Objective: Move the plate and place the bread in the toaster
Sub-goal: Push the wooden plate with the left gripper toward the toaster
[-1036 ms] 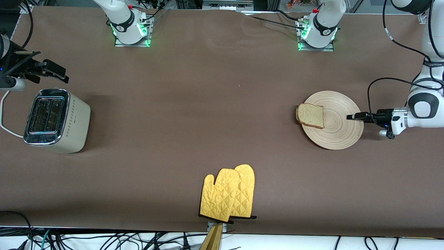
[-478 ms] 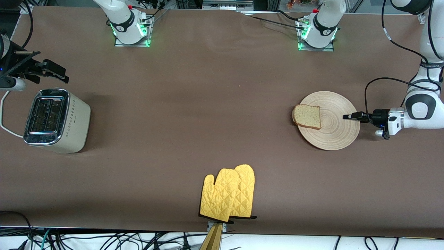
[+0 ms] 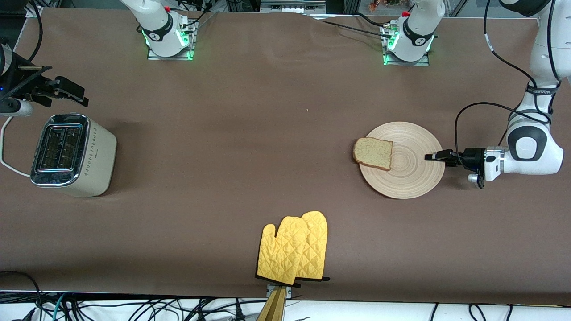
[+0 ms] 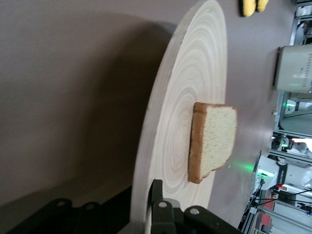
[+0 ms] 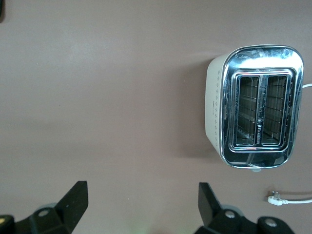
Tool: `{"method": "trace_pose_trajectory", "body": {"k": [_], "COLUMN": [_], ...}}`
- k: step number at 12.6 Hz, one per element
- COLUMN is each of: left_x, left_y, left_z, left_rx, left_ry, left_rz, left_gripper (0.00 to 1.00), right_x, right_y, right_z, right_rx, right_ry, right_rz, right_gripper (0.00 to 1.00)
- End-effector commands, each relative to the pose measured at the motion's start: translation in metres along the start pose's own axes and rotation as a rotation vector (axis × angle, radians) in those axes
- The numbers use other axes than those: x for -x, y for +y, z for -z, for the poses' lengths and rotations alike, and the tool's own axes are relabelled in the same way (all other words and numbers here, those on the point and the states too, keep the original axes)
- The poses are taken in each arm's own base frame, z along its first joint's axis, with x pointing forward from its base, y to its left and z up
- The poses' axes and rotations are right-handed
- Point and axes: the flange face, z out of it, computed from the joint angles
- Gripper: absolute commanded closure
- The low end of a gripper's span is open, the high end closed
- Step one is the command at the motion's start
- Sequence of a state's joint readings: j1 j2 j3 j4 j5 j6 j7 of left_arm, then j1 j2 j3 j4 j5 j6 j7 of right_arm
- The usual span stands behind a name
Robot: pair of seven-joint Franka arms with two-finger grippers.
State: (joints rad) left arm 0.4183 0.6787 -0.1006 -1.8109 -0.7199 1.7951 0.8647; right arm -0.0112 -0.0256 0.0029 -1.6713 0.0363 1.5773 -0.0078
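My left gripper needs to set the plate down on the brown tabletop (image 3: 273, 150) (image 4: 252, 96) nearer to the toaster, with the bread still on it.
The round wooden plate (image 3: 412, 180) lies toward the left arm's end of the table. The bread slice (image 3: 374, 153) lies on the plate's edge that faces the right arm's end. My left gripper (image 3: 432, 157) is shut on the plate's rim, one finger above and one below. In the left wrist view the plate (image 4: 190, 87) carries the bread (image 4: 214, 139) ahead of my left gripper (image 4: 146, 200). The cream toaster (image 3: 71, 154) stands at the right arm's end, slots up. My right gripper (image 3: 71, 92) waits open and empty over the table beside the toaster (image 5: 258, 105), as the right wrist view (image 5: 144, 195) shows.
A pair of yellow oven mitts (image 3: 294, 249) lies at the table's edge nearest the front camera. The toaster's white cord (image 3: 6, 165) runs off the right arm's end, with its plug (image 5: 275, 198) on the table. Brown tabletop stretches between toaster and plate.
My left gripper has dragged the plate, with the bread on it, toward the right arm's end and slightly nearer the front camera. The right arm has not moved.
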Motion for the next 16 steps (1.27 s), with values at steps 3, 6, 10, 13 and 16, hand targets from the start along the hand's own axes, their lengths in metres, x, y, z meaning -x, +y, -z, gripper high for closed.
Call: {"method": "trace_pose_trajectory", "body": {"k": [3,6,10,13,16], "left_x": [-0.025,-0.047,-0.07,-0.066,-0.059], "left_y": [0.055,0.111,0.19,0.217,0.247], "left_z": [-0.024,-0.079,-0.179,-0.266,-0.341], "left_rx": [0.129,0.171,0.253,0.27,0.268], "left_ry": [0.041,-0.009,-0.018,-0.061,-0.005], "left_rz": [-0.028,-0.022,0.008,0.033,0.071], "left_gripper": [1.0,1.0,1.0,1.0,1.0], "right_x": [0.002,0.002,0.002,0.002,0.002], "right_y": [-0.001,-0.001,-0.001,-0.001,-0.001], "right_z": [0.007,0.007,0.007,0.007,0.007], "right_rx": [0.001,0.0,0.0,0.0,0.0], "right_ry": [-0.002,-0.002,-0.002,-0.002,-0.002], "right_rz": [0.0,0.0,0.0,0.001,0.0], "right_gripper": [0.0,0.0,0.0,0.0,0.0]}}
